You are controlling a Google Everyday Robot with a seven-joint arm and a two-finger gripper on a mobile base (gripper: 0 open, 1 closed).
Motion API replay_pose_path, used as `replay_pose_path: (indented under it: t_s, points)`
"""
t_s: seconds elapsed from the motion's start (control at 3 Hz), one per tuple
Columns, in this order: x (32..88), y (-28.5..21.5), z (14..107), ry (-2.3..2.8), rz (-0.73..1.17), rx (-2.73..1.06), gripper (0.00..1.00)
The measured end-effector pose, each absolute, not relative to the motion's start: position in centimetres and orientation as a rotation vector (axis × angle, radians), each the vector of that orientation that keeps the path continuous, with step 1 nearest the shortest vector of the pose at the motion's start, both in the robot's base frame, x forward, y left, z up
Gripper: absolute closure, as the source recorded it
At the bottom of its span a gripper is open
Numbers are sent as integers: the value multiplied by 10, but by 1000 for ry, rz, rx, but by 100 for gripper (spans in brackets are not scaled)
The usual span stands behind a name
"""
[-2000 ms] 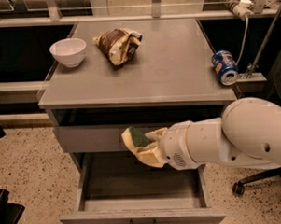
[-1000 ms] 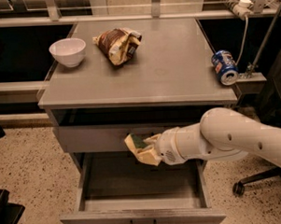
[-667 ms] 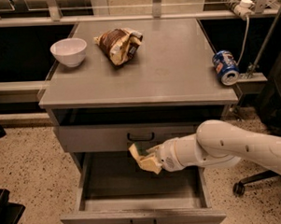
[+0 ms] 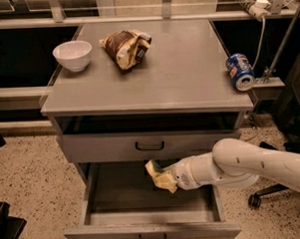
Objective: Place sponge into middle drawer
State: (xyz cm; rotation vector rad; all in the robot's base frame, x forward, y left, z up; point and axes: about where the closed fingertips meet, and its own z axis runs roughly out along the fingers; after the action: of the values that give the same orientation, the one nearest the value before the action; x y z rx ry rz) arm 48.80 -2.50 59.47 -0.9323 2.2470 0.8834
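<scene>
Next, I let go of the sponge on the middle drawer's grey bottom (image 4: 161, 208), a bit behind the front with the black handle.
The middle drawer (image 4: 109, 220) is pulled open at the bottom of the grey cabinet, its flat grey floor showing and its small black handle at the front. My gripper (image 4: 165, 179) reaches in from the right on a white arm and is shut on the sponge (image 4: 157, 174), whose pale yellow foam shows with a dark green edge. The sponge hangs well above the drawer's floor, near the back middle, below the closed second-tier drawer (image 4: 149, 145).
On the cabinet top (image 4: 188, 80) stand a white bowl (image 4: 72, 55) at the left, a brown and yellow snack bag (image 4: 126, 47) at the back middle and a blue can (image 4: 239, 71) lying at the right edge. A chair base (image 4: 255, 199) stands on the floor at the right.
My arm has lowered and moved the sponge from in front of the second-tier drawer down toward the open middle drawer. The grip on the sponge has held.
</scene>
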Motion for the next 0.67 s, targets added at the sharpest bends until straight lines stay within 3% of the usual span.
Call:
replay_pose_path:
  t_s: [0.67]
  points:
    - [491,-22,518,2355,1063,-786,100]
